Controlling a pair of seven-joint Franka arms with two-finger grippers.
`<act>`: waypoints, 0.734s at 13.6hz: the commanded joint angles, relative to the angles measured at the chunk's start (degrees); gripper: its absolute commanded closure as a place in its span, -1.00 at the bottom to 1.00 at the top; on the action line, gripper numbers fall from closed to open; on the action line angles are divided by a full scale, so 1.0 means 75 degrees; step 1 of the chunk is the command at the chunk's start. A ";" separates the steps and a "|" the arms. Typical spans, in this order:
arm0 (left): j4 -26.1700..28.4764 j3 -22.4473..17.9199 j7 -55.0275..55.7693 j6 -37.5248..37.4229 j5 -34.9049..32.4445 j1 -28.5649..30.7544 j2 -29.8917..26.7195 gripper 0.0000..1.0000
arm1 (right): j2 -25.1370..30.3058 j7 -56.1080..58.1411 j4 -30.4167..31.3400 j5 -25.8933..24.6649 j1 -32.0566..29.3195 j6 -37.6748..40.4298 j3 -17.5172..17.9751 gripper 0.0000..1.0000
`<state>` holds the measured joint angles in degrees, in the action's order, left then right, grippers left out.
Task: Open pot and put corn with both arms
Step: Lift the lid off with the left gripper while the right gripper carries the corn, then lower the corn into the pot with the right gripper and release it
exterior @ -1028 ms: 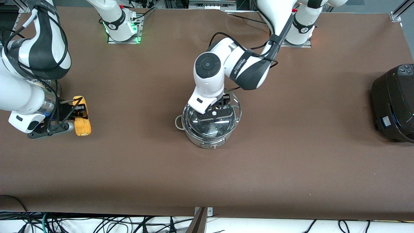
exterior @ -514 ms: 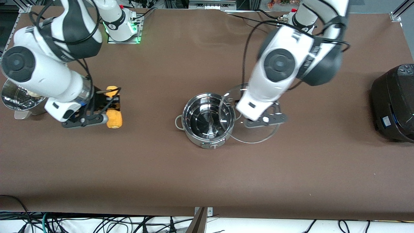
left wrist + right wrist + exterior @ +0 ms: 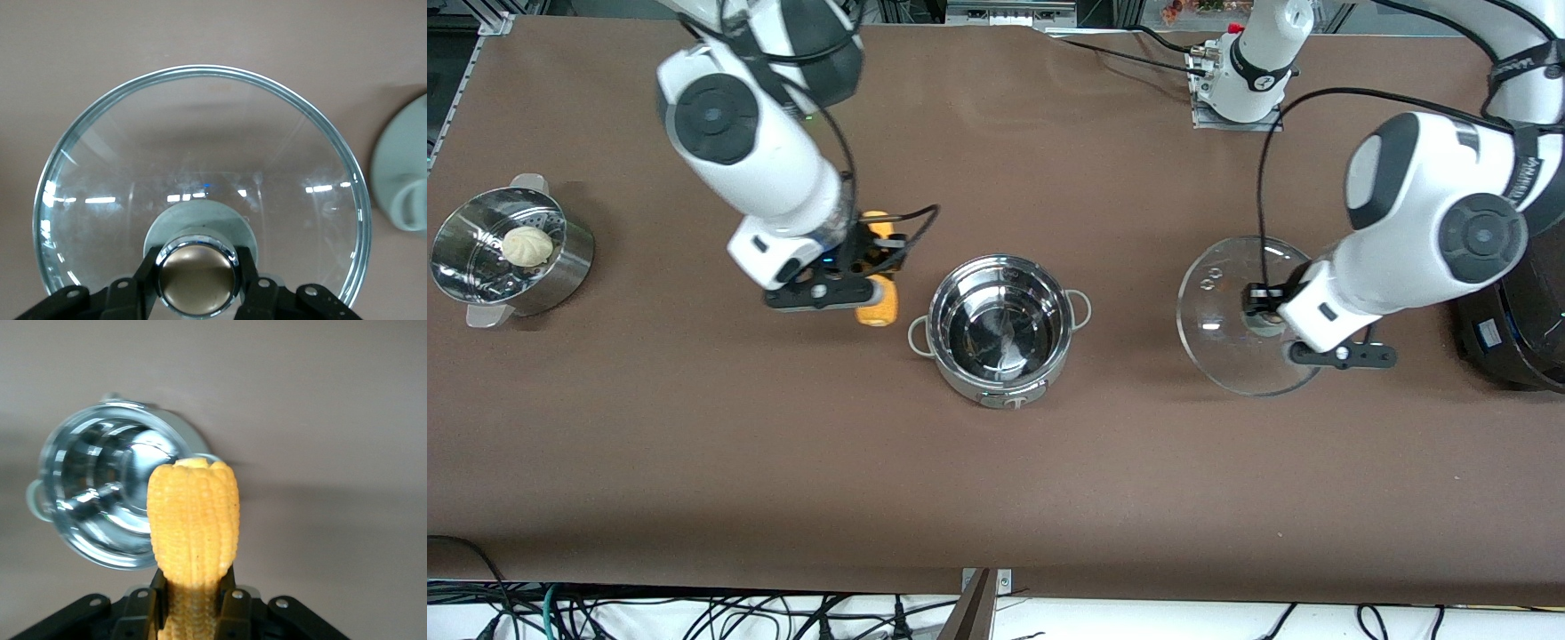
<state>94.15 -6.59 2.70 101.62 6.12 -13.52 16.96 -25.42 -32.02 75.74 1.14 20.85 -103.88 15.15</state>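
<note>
Next, my left gripper releases the glass lid on the bare table (image 3: 1276, 351) between pot and black cooker.
The pot (image 3: 935, 307) stands open and empty at the table's middle, its dial facing the front camera; it also shows in the right wrist view (image 3: 87, 487). My left gripper (image 3: 1263, 313) is shut on the tan knob (image 3: 197, 277) of the glass lid (image 3: 1223, 293). It holds the lid up over the table between the pot and the black cooker. My right gripper (image 3: 861, 267) is shut on the corn (image 3: 879, 309), gripped around its middle (image 3: 193, 520). The cob hangs over the table just beside the pot, toward the right arm's end.
A perforated steel steamer bowl (image 3: 569, 267) with a white bun (image 3: 527, 244) sits at the right arm's end of the table. The big black cooker (image 3: 1507, 329) stands at the left arm's end, close to the left arm's wrist.
The left gripper lifted the lid off the pot and carried it toward the cooker. The right gripper raised the corn and carried it from near the steamer bowl to beside the pot.
</note>
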 commanded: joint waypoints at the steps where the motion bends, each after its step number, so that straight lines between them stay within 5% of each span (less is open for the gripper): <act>1: 0.1682 0.0105 -0.0861 0.1236 -0.0066 0.0418 -0.0750 1.00 | -0.0629 -0.0579 -0.0582 -0.0034 0.0417 -0.0456 -0.0039 1.00; 10: 0.3373 0.0058 -0.2339 0.4730 -0.0066 0.1146 0.0314 1.00 | -0.1755 -0.0781 -0.0735 -0.0596 0.1157 -0.1887 -0.0063 1.00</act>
<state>119.04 -6.64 -12.06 133.38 6.11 -5.64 17.29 -36.20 -36.80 72.80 -1.95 28.55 -117.12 14.97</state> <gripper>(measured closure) 0.502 0.678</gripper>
